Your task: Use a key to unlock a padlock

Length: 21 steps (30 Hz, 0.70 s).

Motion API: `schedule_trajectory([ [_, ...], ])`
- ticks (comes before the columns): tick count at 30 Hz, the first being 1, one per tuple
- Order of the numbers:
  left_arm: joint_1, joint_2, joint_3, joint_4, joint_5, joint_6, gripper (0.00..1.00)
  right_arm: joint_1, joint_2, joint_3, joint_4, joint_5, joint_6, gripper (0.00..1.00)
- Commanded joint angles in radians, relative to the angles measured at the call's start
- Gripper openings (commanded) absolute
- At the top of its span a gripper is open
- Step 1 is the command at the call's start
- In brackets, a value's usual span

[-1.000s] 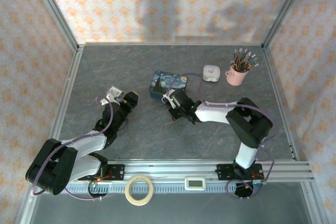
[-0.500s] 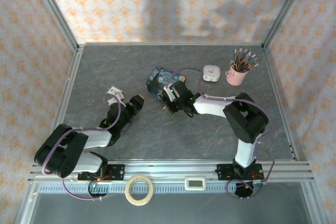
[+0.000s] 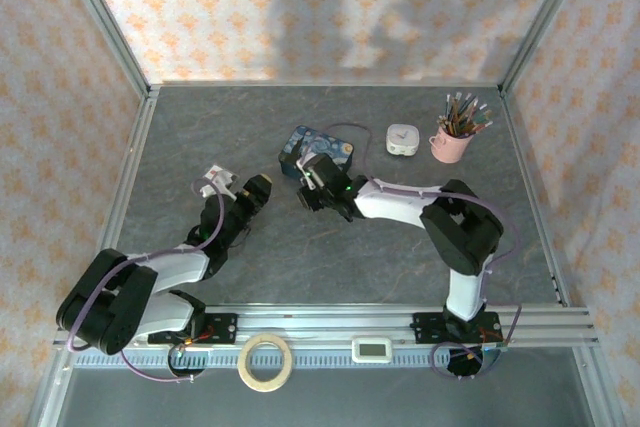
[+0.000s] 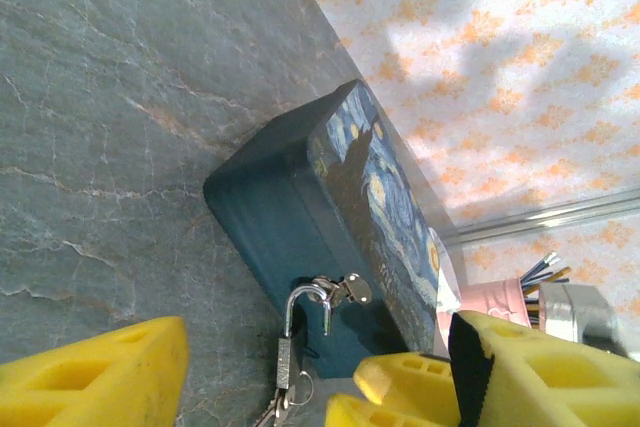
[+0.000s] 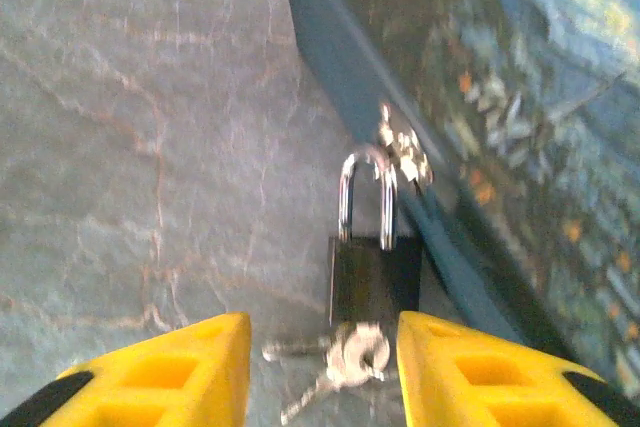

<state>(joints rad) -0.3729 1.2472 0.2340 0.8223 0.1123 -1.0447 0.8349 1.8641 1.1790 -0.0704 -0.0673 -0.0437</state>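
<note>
The shackle's loose end is clear of the padlock's body, so the robot's right gripper needs to leave the key and pinch the body [image 5: 375,282] before the left gripper reaches the shackle.
The small dark padlock [image 5: 372,277] hangs by its silvery shackle [image 5: 365,192] from the hasp of the blue starry tin [image 3: 320,150]. The key [image 5: 345,352] bunch sticks out of its underside. My right gripper [image 5: 322,367] is open, one yellow finger on each side of the key, not pinching it. From the other side I see the padlock [image 4: 288,357] edge-on against the tin [image 4: 300,217], with my left gripper [image 4: 318,372] open wide, short of it. In the top view the left gripper [image 3: 260,187] and right gripper [image 3: 305,190] face each other at the tin's front-left corner.
A white round-cornered clock [image 3: 402,139] and a pink cup of pencils [image 3: 452,142] stand at the back right. A tape roll [image 3: 265,362] and a small white device [image 3: 375,349] lie on the front rail. Metal frame rails border the table.
My right gripper has gone from shut to open and moved left along the tin's front, and the tin has shifted slightly left. My left gripper has moved slightly closer to the tin.
</note>
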Motion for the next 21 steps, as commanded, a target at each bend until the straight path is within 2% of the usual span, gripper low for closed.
schedule_trajectory([
  [1,0.007,-0.036,0.009,-0.046,-0.046,0.029,0.68,0.012,0.065,0.053,-0.033,0.136,0.052,0.45],
  [8,0.016,-0.071,-0.002,-0.072,-0.063,0.031,0.68,0.023,0.127,0.102,-0.075,0.247,0.093,0.57],
  [11,0.016,-0.072,-0.002,-0.069,-0.065,0.028,0.68,0.028,0.153,0.115,-0.077,0.298,0.1,0.58],
  [17,0.017,-0.071,0.0,-0.066,-0.056,0.026,0.68,0.03,0.183,0.104,-0.035,0.317,0.086,0.55],
  [21,0.019,-0.078,-0.008,-0.063,-0.059,0.022,0.68,0.025,0.204,0.102,-0.023,0.307,0.063,0.47],
])
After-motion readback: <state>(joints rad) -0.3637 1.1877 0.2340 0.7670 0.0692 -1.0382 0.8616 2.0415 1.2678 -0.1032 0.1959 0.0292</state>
